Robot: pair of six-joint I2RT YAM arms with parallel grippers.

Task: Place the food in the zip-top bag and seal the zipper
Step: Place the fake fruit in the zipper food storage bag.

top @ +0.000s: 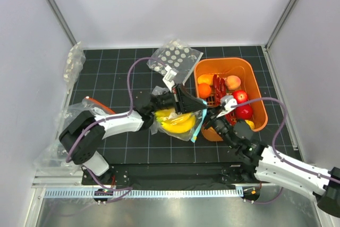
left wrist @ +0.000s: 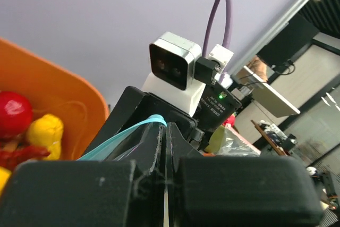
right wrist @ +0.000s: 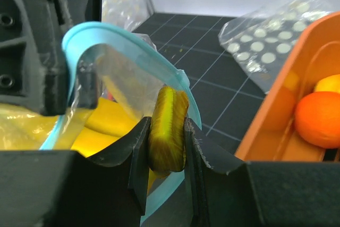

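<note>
The banana bunch's stem sticks out through the bag's opening and only my left gripper holds the bag's rim, so next I release that stem with my right gripper and take the bag's rim (right wrist: 194,107).
The clear zip-top bag (top: 180,127) lies mid-table with the yellow banana bunch (top: 175,122) inside. Its light-blue zipper (top: 198,126) rings the open mouth, which faces right; the zipper also shows in the right wrist view (right wrist: 109,31). My left gripper (top: 197,108) is shut on the bag's upper mouth edge, with the strip (left wrist: 123,133) beside its jaws (left wrist: 166,131). My right gripper (right wrist: 168,147) is shut on the banana bunch's yellow-olive stem (right wrist: 168,131), held right at the mouth rim. In the top view, this gripper (top: 209,120) sits between the bag and the basket. A small orange (top: 204,90) lies in the basket.
An orange basket (top: 254,86) at the right holds red apples (top: 241,104), red chilli peppers (top: 218,84) and other fruit. A clear bag with white dots (top: 176,59) lies behind the zip-top bag. More clear bags lie at the left (top: 74,62). The table has walls on three sides.
</note>
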